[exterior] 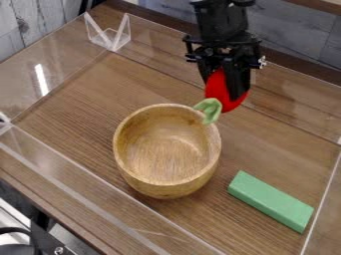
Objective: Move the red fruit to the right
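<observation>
The red fruit will be released on the bare table (pixel 264 150) just behind the green block, beside the wooden bowl.
The red fruit (pixel 229 96), a small glossy strawberry with a light green leafy cap (pixel 208 108), hangs tilted just above the far right rim of the wooden bowl (pixel 167 149). My black gripper (pixel 225 82) points steeply down from the top of the view and is shut on the red fruit, its fingers pinching the upper part. The leafy cap points down and left, close to the bowl's rim; I cannot tell whether it touches.
A flat green rectangular block (pixel 270 200) lies on the wooden table at the lower right. Clear plastic walls (pixel 40 80) enclose the table, and a small clear stand (pixel 107 32) sits at the far left corner.
</observation>
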Controlling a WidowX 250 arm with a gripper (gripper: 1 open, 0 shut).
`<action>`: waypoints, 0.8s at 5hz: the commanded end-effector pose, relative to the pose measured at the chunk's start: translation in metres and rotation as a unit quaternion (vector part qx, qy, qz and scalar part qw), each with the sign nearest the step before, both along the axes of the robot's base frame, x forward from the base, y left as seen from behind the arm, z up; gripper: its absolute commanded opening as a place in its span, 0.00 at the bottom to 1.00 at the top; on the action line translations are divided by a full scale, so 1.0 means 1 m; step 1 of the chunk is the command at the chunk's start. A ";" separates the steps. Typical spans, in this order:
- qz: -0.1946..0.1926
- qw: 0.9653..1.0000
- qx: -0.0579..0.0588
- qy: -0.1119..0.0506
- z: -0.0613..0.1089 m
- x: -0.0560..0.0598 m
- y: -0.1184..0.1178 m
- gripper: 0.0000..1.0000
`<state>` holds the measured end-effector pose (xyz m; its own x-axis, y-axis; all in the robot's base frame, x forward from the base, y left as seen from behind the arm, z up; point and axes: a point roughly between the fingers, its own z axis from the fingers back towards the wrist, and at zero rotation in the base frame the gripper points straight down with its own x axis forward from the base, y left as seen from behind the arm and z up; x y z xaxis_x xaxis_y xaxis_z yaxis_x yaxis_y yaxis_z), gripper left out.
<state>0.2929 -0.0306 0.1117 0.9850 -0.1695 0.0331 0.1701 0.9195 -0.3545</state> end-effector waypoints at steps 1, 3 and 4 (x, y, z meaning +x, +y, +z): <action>0.008 0.999 0.002 -0.037 0.027 0.003 -0.001 0.00; 0.027 0.999 0.009 -0.026 0.022 -0.004 -0.019 0.00; 0.031 0.999 0.019 -0.019 0.016 -0.002 -0.032 0.00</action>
<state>0.2841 -0.0660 0.1131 0.9919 -0.1262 0.0144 0.1240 0.9386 -0.3218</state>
